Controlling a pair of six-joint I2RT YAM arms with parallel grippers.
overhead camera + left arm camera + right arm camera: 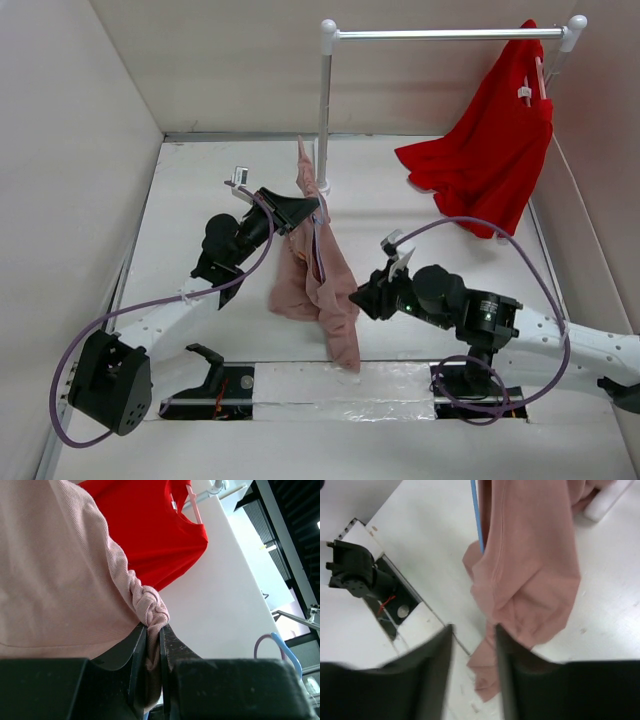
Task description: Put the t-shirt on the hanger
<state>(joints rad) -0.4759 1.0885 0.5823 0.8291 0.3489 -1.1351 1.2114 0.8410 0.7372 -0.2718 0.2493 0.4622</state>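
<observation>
The hanger slants steeply with its low end against the t-shirt's fold, so my right gripper should pinch only that fold (492, 564) and lift it up along the hanger.
The dusty pink t-shirt (322, 285) hangs bunched from my left gripper (300, 212), its lower end trailing on the table near the front edge. In the left wrist view, that gripper (153, 628) is shut on a twisted fold of the t-shirt (55, 580). A thin pale wire of the hanger (318, 248) runs down inside the cloth; the right wrist view shows it as a bluish line (477, 520) beside the t-shirt (530, 570). My right gripper (362, 298) sits just right of the shirt's lower part. Its jaws (473, 629) stand apart with nothing between them.
A bright red garment (485, 150) hangs on a pink hanger from the white rail (450, 34) at the back right. The rack's upright pole (324, 100) stands just behind the pink shirt. White walls enclose the table. A foil strip (340, 385) lies along the front edge.
</observation>
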